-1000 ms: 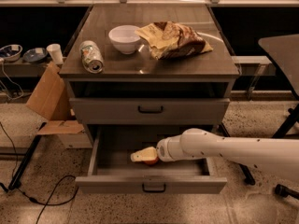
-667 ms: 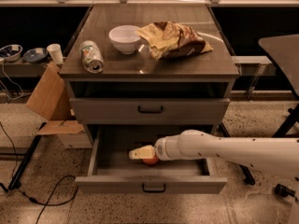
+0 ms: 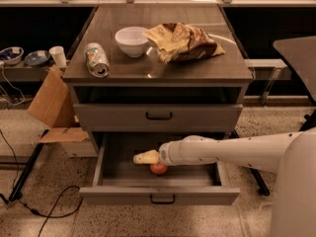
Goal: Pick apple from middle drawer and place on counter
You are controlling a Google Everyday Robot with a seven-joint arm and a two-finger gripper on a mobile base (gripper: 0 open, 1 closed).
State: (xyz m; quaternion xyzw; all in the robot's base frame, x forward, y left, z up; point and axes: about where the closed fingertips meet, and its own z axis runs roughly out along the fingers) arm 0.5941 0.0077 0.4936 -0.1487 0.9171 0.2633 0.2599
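Next, the gripper moves to the red-orange apple on the bottom of the open middle drawer and closes around the apple's sides [image 3: 158,169].
The middle drawer [image 3: 158,195] is pulled open below the cabinet. The small red-orange apple [image 3: 158,169] lies on the drawer floor near its middle. My white arm reaches in from the right, and my gripper [image 3: 144,157], with pale yellowish tips, sits inside the drawer just above and to the left of the apple, very close to it. The apple is partly hidden by my wrist. The dark glossy counter [image 3: 148,70] is the cabinet's top, above the drawer.
On the counter are a white bowl [image 3: 132,40], a can on its side [image 3: 96,59] and a crumpled chip bag [image 3: 185,41]. The drawer above [image 3: 158,116] is closed. A cardboard box [image 3: 52,102] and floor cables lie left; a dark table [image 3: 298,58] stands right.
My gripper has moved slightly left and further into the drawer. The apple now shows just beneath my wrist.
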